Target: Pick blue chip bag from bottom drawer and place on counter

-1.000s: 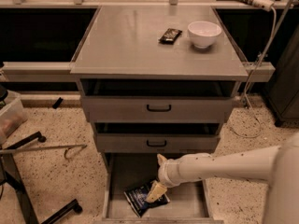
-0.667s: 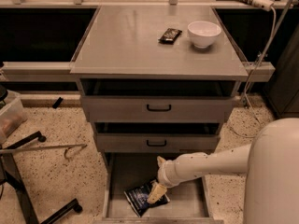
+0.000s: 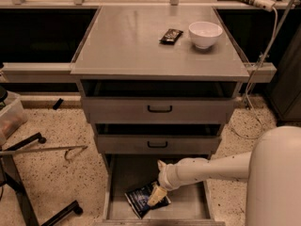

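Observation:
The robot's gripper needs to move lower and close on the middle (image 3: 149,198) of the blue chip bag in the open bottom drawer.
The blue chip bag (image 3: 141,198) lies tilted on the floor of the open bottom drawer (image 3: 127,173), near its front. My gripper (image 3: 157,197) reaches down from the white arm on the right and is open above the bag's right edge, not yet touching it. The counter (image 3: 131,36) is the flat grey top of the cabinet above.
A small black snack packet (image 3: 170,35) and a white bowl (image 3: 205,34) rest on the counter's far right. Two shallower drawers with black handles (image 3: 159,109) sit above the open drawer. A chair base (image 3: 28,173) stands on the speckled floor at left. A cable hangs at right.
The arm's near segment has swung closer to the camera, filling the lower right. The gripper and bag stay in nearly the same place in the drawer.

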Motion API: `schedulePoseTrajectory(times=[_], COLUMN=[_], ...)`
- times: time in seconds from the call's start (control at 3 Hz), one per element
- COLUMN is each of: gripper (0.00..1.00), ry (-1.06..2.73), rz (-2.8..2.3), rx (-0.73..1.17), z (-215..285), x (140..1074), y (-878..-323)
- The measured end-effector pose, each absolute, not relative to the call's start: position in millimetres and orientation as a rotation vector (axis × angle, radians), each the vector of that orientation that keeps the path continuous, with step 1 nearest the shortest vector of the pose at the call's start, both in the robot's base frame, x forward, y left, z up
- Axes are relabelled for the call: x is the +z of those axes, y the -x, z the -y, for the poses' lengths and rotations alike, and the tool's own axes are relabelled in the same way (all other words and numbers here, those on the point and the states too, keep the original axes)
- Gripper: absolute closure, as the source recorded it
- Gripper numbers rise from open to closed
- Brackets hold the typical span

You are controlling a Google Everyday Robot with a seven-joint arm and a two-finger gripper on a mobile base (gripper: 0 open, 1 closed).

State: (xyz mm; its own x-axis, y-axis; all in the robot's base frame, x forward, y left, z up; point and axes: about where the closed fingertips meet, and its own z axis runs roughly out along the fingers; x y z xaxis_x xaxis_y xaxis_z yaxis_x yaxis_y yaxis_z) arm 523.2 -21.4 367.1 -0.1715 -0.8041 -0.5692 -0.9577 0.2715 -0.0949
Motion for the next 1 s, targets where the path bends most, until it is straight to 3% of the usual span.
schedulePoseTrajectory(times=[0.67,1.0], gripper=[0.00,0.00], ry=[1.516,1.516], rz=[-2.068,-2.068], rx=[0.507,0.507], z=[27.7,27.7], x=[239.7,239.6], y=[-544.8,-544.8])
